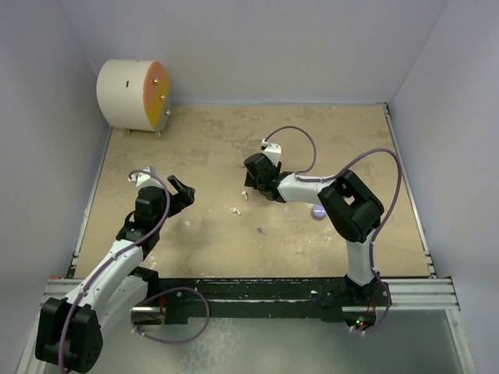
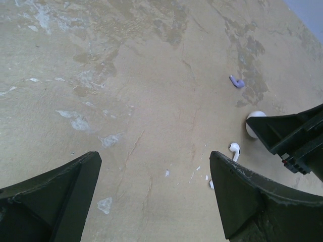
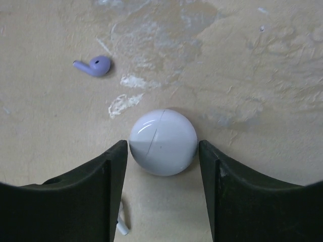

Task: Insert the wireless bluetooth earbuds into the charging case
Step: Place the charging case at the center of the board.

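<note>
The seam of the white charging case runs nearly along my right gripper's fingers. Next, I open and turn that gripper and take the case (image 3: 165, 146) with its seam slanted.
A closed round white charging case (image 3: 163, 142) lies on the tan table, between the fingertips of my open right gripper (image 3: 161, 151), and nearly touches the left finger. In the left wrist view the case (image 2: 254, 121) peeks out beside that gripper. A lilac earbud (image 3: 93, 65) lies beyond it, also seen from above (image 1: 261, 231). One white earbud (image 2: 234, 149) lies near the case; another (image 1: 234, 210) is close by. A lilac case (image 1: 318, 211) shows partly under the right arm. My left gripper (image 1: 185, 193) is open and empty above bare table. My right gripper (image 1: 251, 187) covers the white case from above.
A white drum with an orange face (image 1: 132, 95) stands at the back left corner. Grey walls close in the table (image 1: 351, 140) at the back and on both sides. The black rail (image 1: 257, 292) runs along the near edge.
</note>
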Controlling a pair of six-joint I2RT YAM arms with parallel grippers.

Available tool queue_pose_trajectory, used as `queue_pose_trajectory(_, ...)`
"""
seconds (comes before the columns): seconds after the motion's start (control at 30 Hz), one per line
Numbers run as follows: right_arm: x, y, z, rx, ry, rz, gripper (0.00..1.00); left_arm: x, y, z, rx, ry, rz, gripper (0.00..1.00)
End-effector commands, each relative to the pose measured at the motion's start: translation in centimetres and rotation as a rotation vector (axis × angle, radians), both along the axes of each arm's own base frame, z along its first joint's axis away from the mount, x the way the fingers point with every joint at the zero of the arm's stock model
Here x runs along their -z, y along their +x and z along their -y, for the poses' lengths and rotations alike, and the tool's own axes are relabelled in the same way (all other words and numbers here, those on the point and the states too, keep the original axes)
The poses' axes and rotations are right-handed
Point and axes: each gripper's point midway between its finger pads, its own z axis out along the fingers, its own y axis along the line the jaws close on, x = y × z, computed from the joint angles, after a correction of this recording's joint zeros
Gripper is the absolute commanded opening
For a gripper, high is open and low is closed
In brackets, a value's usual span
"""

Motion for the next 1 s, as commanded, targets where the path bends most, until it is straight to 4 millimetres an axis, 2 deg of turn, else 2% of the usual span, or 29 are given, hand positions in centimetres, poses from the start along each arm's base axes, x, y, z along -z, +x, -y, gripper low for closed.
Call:
queue_pose_trajectory(0.0,-2.0,2.0,0.2,-0.022,-0.001,0.067,0.69,-2.1,0.7,-0.1,-0.001,0.021,0.055,0.89)
queue_pose_trajectory(0.03,-2.3,2.2,0.2,-0.027,-0.002,0.074,0.75,-2.0,0.7,-0.1,-0.004,0.021,0.054,0.89)
queue_pose_trajectory(0.13,-2.9,2.7,0.5,-0.047,-0.012,0.094,0.85,-1.6,0.7,-0.1,-0.004,0.022,0.043,0.89)
queue_pose_trajectory(0.2,-3.1,2.9,0.8,-0.067,-0.028,0.102,0.86,-1.4,0.8,-0.1,-0.004,0.020,0.039,0.89)
queue_pose_trajectory(0.47,-4.4,2.6,1.6,-0.271,-0.188,0.178,0.85,-1.3,0.9,0.0,-0.006,0.009,0.039,0.89)
queue_pose_trajectory(0.67,-4.0,1.4,1.6,-0.401,-0.229,0.186,0.84,-1.1,0.9,0.2,-0.005,-0.003,0.040,0.89)
queue_pose_trajectory(0.8,-3.5,1.6,1.1,-0.463,-0.218,0.189,0.82,-0.8,1.0,0.4,0.003,-0.014,0.035,0.89)
queue_pose_trajectory(0.97,-3.1,2.3,0.7,-0.507,-0.204,0.199,0.73,-1.0,1.0,0.5,0.003,-0.020,0.040,0.88)
